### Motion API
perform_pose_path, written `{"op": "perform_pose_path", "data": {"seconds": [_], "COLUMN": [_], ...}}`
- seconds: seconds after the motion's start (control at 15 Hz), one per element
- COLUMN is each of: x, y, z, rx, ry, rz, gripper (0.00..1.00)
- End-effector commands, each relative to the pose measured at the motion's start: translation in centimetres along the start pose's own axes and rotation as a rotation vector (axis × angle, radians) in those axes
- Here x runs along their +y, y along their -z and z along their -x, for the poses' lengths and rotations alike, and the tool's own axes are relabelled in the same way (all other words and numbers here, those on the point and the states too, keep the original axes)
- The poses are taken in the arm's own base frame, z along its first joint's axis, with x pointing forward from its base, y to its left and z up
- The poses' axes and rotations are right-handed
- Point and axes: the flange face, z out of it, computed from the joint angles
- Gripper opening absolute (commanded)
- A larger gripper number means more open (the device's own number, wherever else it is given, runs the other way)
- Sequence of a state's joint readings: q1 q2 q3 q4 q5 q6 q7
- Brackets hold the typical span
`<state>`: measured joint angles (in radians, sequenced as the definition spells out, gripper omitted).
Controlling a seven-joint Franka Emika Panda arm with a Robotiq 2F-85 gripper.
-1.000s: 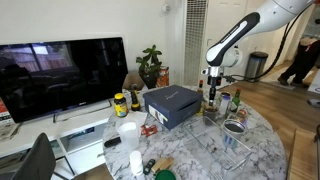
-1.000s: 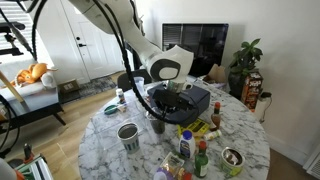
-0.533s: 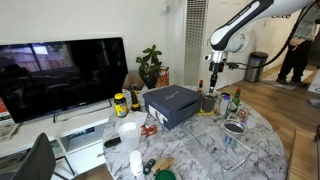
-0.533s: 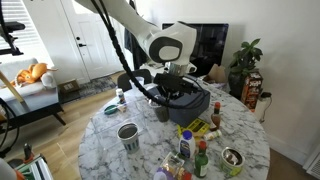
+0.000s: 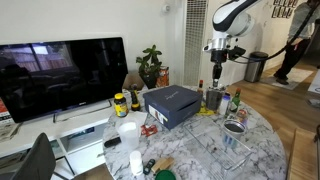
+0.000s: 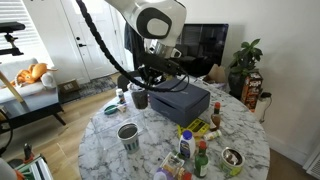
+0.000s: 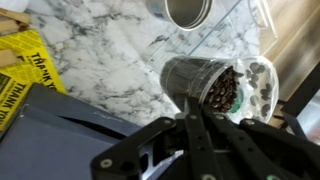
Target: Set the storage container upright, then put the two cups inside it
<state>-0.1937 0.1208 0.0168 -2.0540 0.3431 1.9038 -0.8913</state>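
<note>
I need to let go of the small dark grey-brown cup, now held beside the storage container, with my gripper inside the clear container (image 5: 204,145), beside the silvery metal cup.
My gripper (image 7: 187,118) is shut on the rim of the small dark grey-brown cup (image 7: 208,85) and holds it in the air. The cup hangs under the gripper in both exterior views (image 5: 213,100) (image 6: 140,98), beside the storage container. The storage container (image 5: 172,105) (image 6: 182,100) is a dark blue-grey box lying flat on the marble table (image 6: 100,140); its side shows in the wrist view (image 7: 50,130). The silvery metal cup (image 6: 128,133) (image 5: 235,127) stands upright on the table, and its rim shows at the top of the wrist view (image 7: 188,10).
Slim bottles (image 6: 202,158) and a yellow packet (image 6: 200,127) crowd the table by the container. A green-rimmed jar (image 7: 262,85) stands well away from the held cup. A white cup (image 5: 128,135), a TV (image 5: 60,75) and a plant (image 5: 150,65) are nearby. A person (image 5: 297,50) stands behind.
The arm has risen well above the table and the dark cup has gone up with it, away from the tabletop.
</note>
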Motion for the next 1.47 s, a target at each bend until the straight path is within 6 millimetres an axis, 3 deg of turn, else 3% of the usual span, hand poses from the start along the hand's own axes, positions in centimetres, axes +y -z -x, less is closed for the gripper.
{"op": "perform_pose_path", "data": {"seconds": [0.0,0.33,0.73,1.4], "x": [-3.3,-5.1,-3.2,-2.3], "y": [-1.9,-7.2,-12.8,-15.6], "z": [-1.1,-3.8,-4.5,-2.8], "rx": [-0.073,-0.151,-0.134,0.019], "ry": [0.056,0.076,-0.005,-0.111], "rz": [-0.079,-0.132,-0.124,-0.078], "gripper": [0.01,0.01,0.01,0.01]}}
